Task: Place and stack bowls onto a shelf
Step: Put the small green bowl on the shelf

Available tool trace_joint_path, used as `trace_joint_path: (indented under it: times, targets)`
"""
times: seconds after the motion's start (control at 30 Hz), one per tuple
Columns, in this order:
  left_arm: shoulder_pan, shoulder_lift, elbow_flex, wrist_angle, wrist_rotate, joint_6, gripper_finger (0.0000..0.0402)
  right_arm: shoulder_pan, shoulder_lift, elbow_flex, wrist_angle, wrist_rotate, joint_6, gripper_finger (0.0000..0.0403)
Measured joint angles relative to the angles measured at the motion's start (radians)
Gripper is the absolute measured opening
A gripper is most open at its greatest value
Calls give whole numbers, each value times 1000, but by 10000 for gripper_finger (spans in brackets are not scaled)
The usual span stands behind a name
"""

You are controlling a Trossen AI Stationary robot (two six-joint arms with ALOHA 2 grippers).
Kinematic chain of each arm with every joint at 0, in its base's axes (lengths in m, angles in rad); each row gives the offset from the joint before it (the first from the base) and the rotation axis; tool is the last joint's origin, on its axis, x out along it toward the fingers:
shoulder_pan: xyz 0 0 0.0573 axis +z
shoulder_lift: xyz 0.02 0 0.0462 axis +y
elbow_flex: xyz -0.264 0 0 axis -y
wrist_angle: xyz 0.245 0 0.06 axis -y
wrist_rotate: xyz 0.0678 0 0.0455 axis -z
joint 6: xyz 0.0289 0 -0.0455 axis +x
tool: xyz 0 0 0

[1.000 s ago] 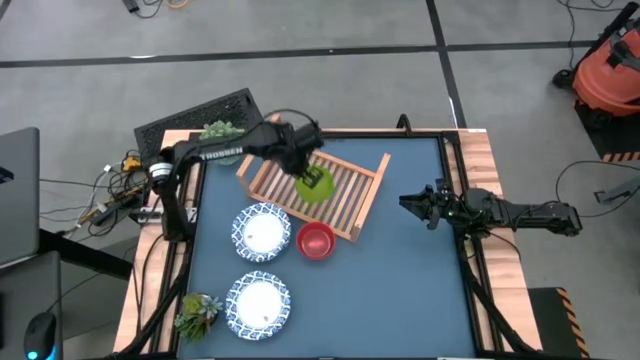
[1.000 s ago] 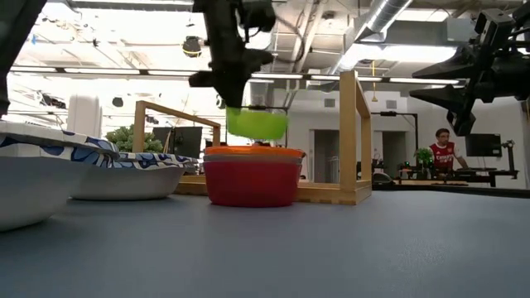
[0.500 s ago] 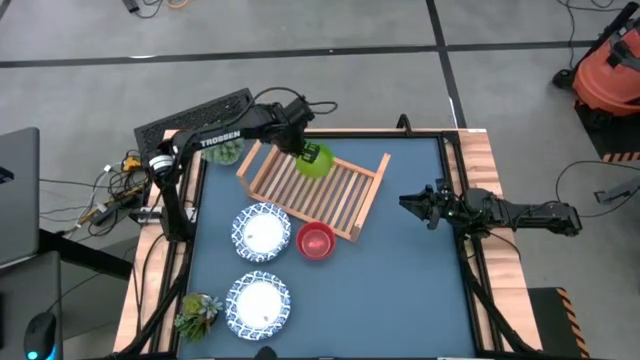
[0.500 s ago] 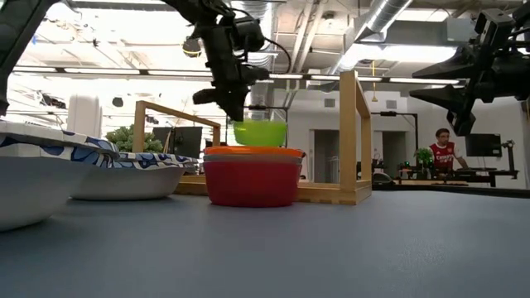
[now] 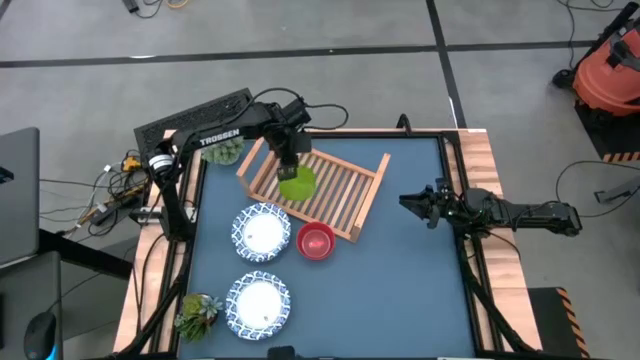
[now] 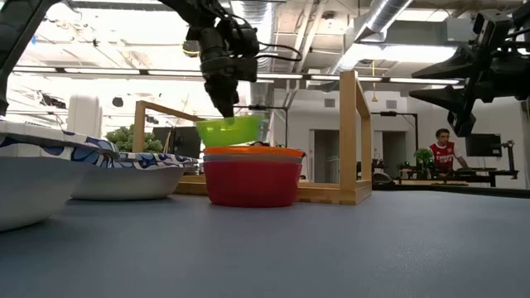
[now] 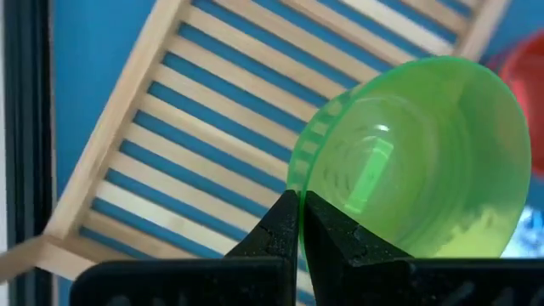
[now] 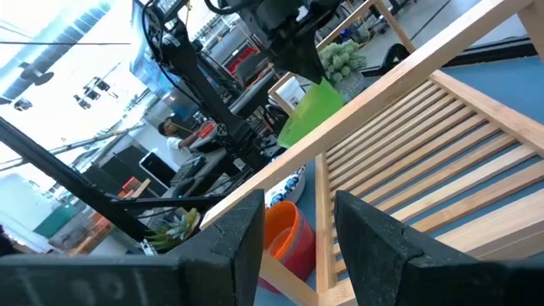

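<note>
The green bowl, which hangs tilted over the shelf now, will be let go by my left gripper on the shelf's slats (image 5: 278,177) next to the shelf's end bar nearest the far leafy plant.
My left gripper (image 5: 290,163) is shut on a green bowl (image 5: 297,184) and holds it over the left part of the wooden slatted shelf (image 5: 345,195). In the low view the green bowl (image 6: 228,130) hangs tilted. On the table in front of the shelf stands a red bowl (image 5: 316,241) on its base, and two white bowls with blue rims (image 5: 262,231) (image 5: 260,305) stand to its left. My right gripper (image 5: 414,203) waits open above the table's right side, pointing level at the shelf. My left gripper pinches the green bowl's rim (image 7: 297,174) between its two fingers, one finger (image 7: 336,234) on the inner side and one on the outer. The fingers come slanting down from above. The bowl hangs tilted below them, clear of the shelf's slats.
A leafy plant (image 5: 222,150) stands at the shelf's far left corner and another (image 5: 197,312) at the near left. The shelf has raised end rails (image 6: 352,132). Bare blue tabletop (image 5: 400,290) lies at the near right. A person (image 6: 445,153) is far off in the room.
My left gripper has swung with the green bowl over the shelf, first toward the table's far edge, then back toward the shelf's left part, and its wrist has rolled. The bowl, level before, now hangs tilted and farther left.
</note>
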Motion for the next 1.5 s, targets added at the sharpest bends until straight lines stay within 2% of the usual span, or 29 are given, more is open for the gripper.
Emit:
trace_joint_path:
  times: [0.33, 0.67, 1.23, 1.5]
  targets:
    - [103, 23, 0, -50, 28, 302, 0, 0, 0, 0, 10, 74, 16, 171]
    - [112, 93, 12, -77, -49, 483, 0, -8, 2, 0, 15, 125, 18, 171]
    - [105, 182, 12, -49, -156, 581, 3, -48, 2, 0, 14, 128, 17, 171]
    - [92, 172, 12, -17, -162, 576, 55, -48, 2, 0, 14, 126, -1, 171]
